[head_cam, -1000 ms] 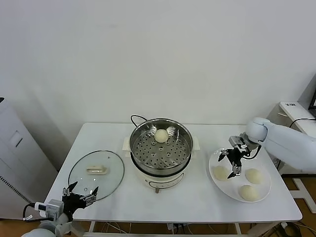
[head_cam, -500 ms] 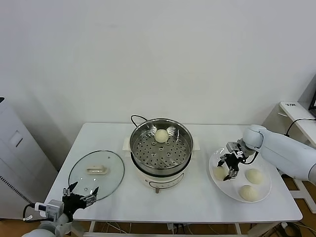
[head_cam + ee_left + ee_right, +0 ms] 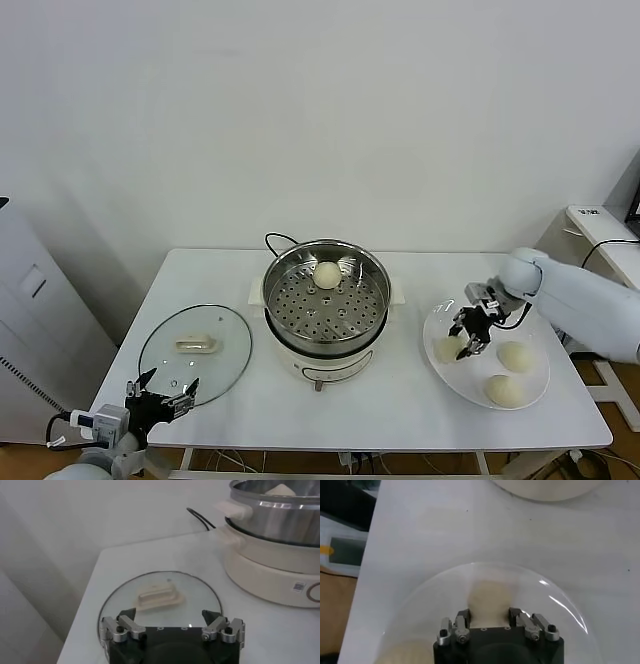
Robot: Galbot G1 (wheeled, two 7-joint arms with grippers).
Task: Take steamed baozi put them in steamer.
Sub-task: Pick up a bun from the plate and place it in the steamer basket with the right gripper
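The robot's right gripper will release the steamed baozi inside the steamer's rim [image 3: 295, 298] on the side that faces the glass lid.
My right gripper [image 3: 468, 338] is down on the white plate [image 3: 455, 380], shut on the leftmost steamed baozi [image 3: 446, 348]. In the right wrist view its fingers press both sides of that cream bun [image 3: 489, 597]. Two more baozi [image 3: 513, 356] [image 3: 503, 390] lie on the plate. One baozi [image 3: 327, 272] sits at the back of the steel steamer [image 3: 325, 300] in the table's middle. My left gripper [image 3: 160, 392] hangs open at the table's front left edge, just before the glass lid [image 3: 160, 592].
The round glass lid [image 3: 195, 350] lies flat to the left of the steamer. A black cord [image 3: 272, 240] runs behind the cooker base. A grey cabinet [image 3: 30, 320] stands at far left and a white desk [image 3: 600, 225] at far right.
My right gripper has closed its fingers from wide open onto the leftmost baozi on the plate. The left arm has not moved.
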